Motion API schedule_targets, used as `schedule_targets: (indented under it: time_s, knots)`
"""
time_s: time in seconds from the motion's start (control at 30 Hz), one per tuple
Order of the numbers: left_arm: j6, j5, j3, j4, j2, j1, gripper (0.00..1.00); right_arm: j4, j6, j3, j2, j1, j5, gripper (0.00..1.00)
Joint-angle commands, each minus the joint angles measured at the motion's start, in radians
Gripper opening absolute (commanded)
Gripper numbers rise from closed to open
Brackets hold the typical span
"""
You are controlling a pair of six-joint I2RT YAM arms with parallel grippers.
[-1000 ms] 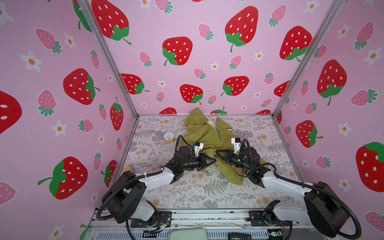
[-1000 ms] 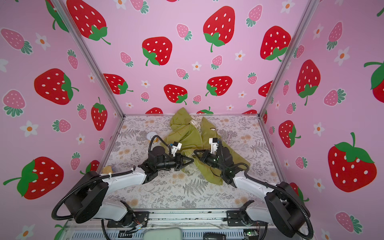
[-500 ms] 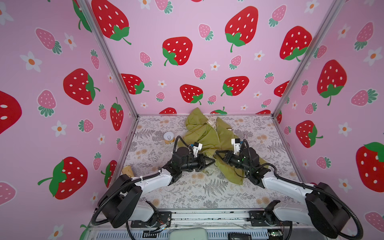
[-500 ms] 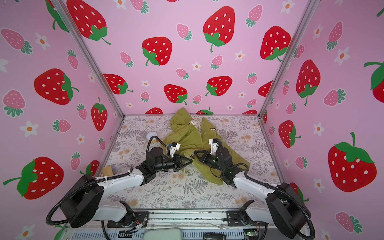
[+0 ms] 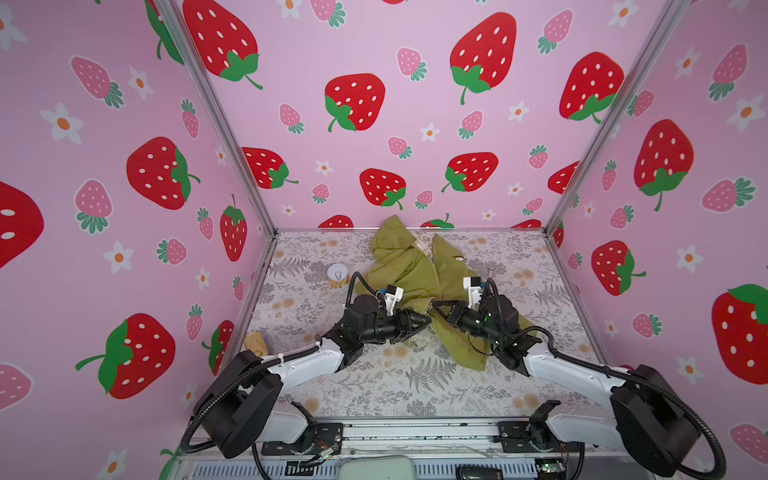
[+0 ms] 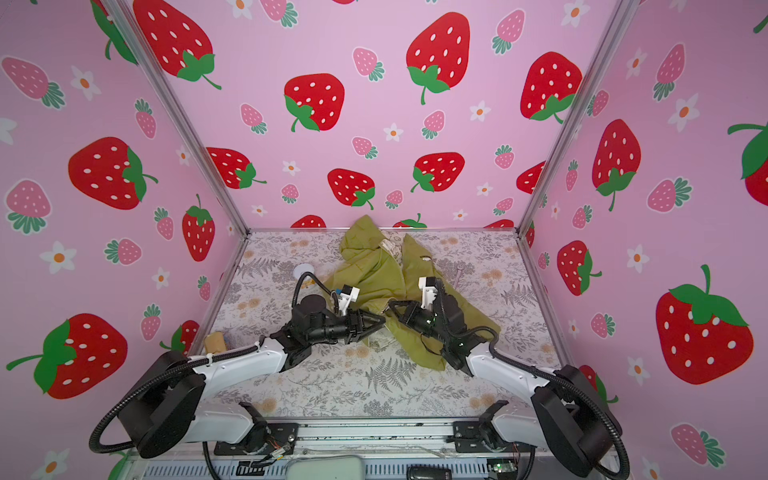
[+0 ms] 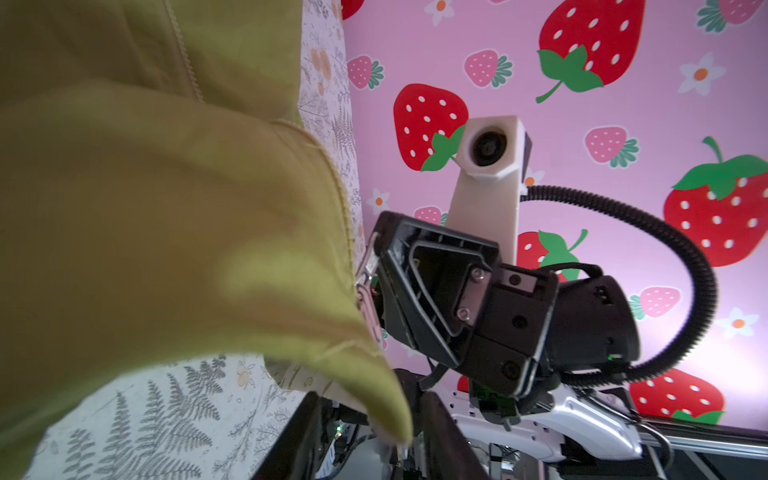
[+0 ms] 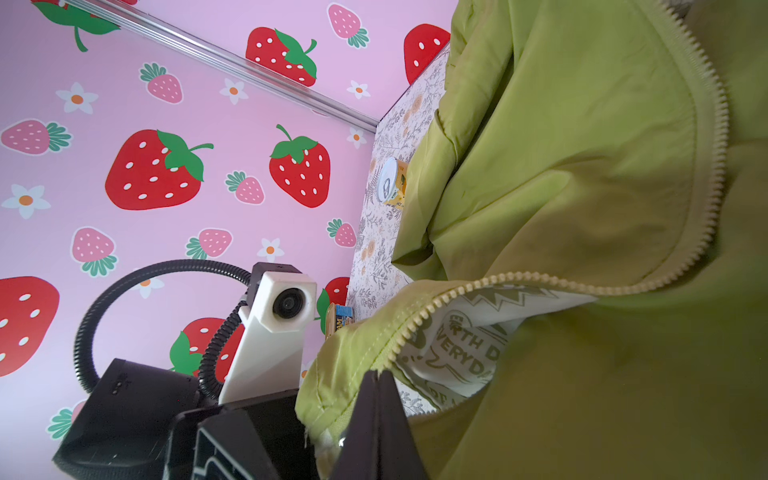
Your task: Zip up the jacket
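Observation:
I will take the hanging corner (image 7: 387,400) of the crumpled jacket with my left gripper while my right gripper holds its zipper edge, and spread the jacket out before zipping.
The olive-green jacket (image 5: 405,266) (image 6: 372,270) lies crumpled at the back of the floral table, its front zipper apart and cream printed lining (image 8: 461,349) showing. My right gripper (image 5: 436,306) (image 6: 394,305) (image 8: 376,399) is shut on the jacket's lower zipper edge, beside the row of teeth. A silvery zipper slider (image 7: 365,286) sits on the other front edge, right by that gripper. My left gripper (image 5: 422,322) (image 6: 376,322) (image 7: 370,440) faces it, open. A pointed corner of the jacket (image 7: 386,407) hangs between its parted fingers.
A small yellow can (image 5: 337,275) (image 8: 392,183) stands left of the jacket. A tan block (image 5: 254,341) (image 6: 215,343) lies by the left wall. A flat tin (image 8: 338,318) shows past the jacket's edge. Strawberry-print walls enclose three sides.
My left gripper's jaws have parted and no longer pinch the jacket corner. The right gripper stays shut on the zipper edge and both arms have barely moved.

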Motion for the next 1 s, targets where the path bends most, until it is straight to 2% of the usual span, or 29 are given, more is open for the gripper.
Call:
schedule_targets:
  time_s: [0.0,0.23,0.47,0.63,0.83,0.97]
  knots:
    - [-0.013,-0.028,-0.004,0.028,-0.021,0.001,0.46,0.008,-0.01,0.029,-0.007,0.015,0.013,0.0]
    - [-0.068,-0.084,-0.026,0.101,-0.001,0.011,0.46,0.019,-0.005,0.029,-0.004,0.029,0.015,0.0]
    - [-0.101,-0.103,-0.055,0.162,-0.003,0.027,0.37,0.018,-0.004,0.023,-0.012,0.031,0.02,0.0]
    - [-0.098,-0.1,-0.058,0.158,-0.009,0.027,0.26,0.018,-0.004,0.026,-0.011,0.03,0.02,0.0]
    - [-0.097,-0.098,-0.07,0.159,-0.012,0.028,0.02,0.002,-0.002,0.02,-0.022,0.03,0.052,0.0]
    - [-0.094,-0.103,-0.094,0.147,-0.036,0.031,0.0,-0.014,-0.007,0.014,-0.035,0.028,0.078,0.0]
